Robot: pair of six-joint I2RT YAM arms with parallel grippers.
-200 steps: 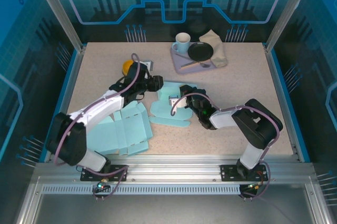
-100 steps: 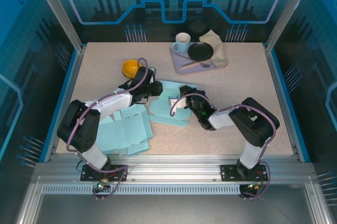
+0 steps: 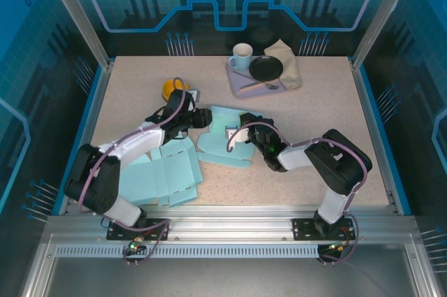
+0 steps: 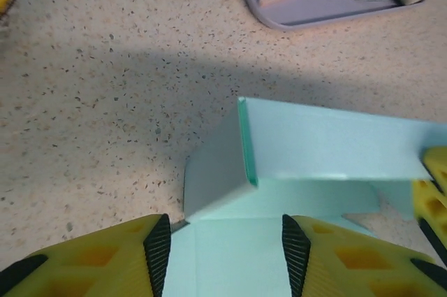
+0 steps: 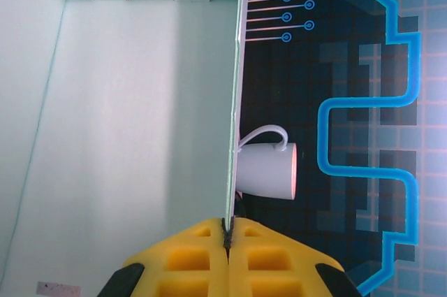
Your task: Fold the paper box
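Next, I pinch that corner (image 4: 247, 136) with my left gripper, as the short flap slants loose at the end of the box's long side, and hold it before my right gripper leaves the long side.
The light-blue paper box (image 3: 218, 147) lies partly folded mid-table. My left gripper (image 3: 206, 118) is at its left end. In the left wrist view this gripper (image 4: 225, 255) is open, a flat panel of the box (image 4: 230, 241) lying under the gap between its pads. Just ahead a short flap (image 4: 213, 171) stands up beside a long wall (image 4: 335, 147). My right gripper (image 3: 242, 130) is at the box's right side. From the right wrist it (image 5: 228, 230) is shut on the thin edge of an upright wall (image 5: 140, 122) of the box.
A second flat blue box blank (image 3: 162, 175) lies at the near left. An orange bowl (image 3: 170, 88) sits behind the left gripper. At the back, a purple tray (image 3: 238, 82) carries a black bowl (image 3: 266, 68) and cutlery, with a light-blue mug (image 3: 242, 54) and napkin (image 3: 286, 59) beside it.
The left arm swung its forearm toward the box and back again, its gripper staying at the box's left end. The right arm and its grip have not moved.
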